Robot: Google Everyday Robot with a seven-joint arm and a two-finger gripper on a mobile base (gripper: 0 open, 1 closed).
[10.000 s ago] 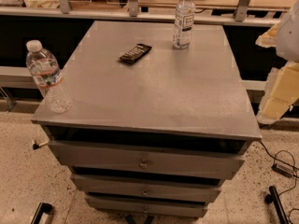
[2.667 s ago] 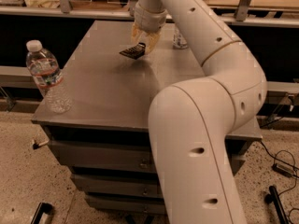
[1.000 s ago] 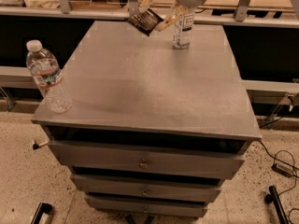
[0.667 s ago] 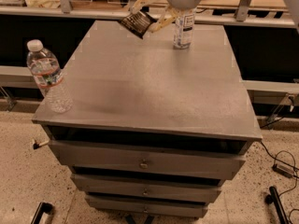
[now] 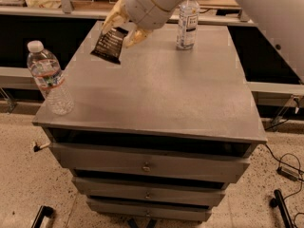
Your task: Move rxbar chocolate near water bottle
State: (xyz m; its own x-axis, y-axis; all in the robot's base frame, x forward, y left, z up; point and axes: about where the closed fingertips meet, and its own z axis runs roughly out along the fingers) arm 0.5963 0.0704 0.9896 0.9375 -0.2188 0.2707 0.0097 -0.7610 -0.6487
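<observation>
The robot's gripper should release the rxbar chocolate on the grey tabletop (image 5: 96, 91) next to the water bottle with the red-and-white label, toward the middle of the table.
My gripper (image 5: 119, 28) is shut on the rxbar chocolate (image 5: 109, 45), a flat black wrapper with pale text lines, and holds it tilted in the air above the left half of the grey tabletop (image 5: 156, 89). The water bottle (image 5: 49, 78), clear and ribbed with a white cap and a red-and-white label, stands upright at the table's front left corner, below and to the left of the bar. The white arm comes in from the top right.
A slimmer clear bottle (image 5: 188, 23) with a white-and-dark label stands at the back of the table. Drawers (image 5: 147, 167) run below the tabletop. A counter with shelving stands behind. Cables (image 5: 285, 170) lie on the floor at the right.
The bar was lifted off the table's back and carried left and forward, toward the water bottle. The arm has swung across the top of the view.
</observation>
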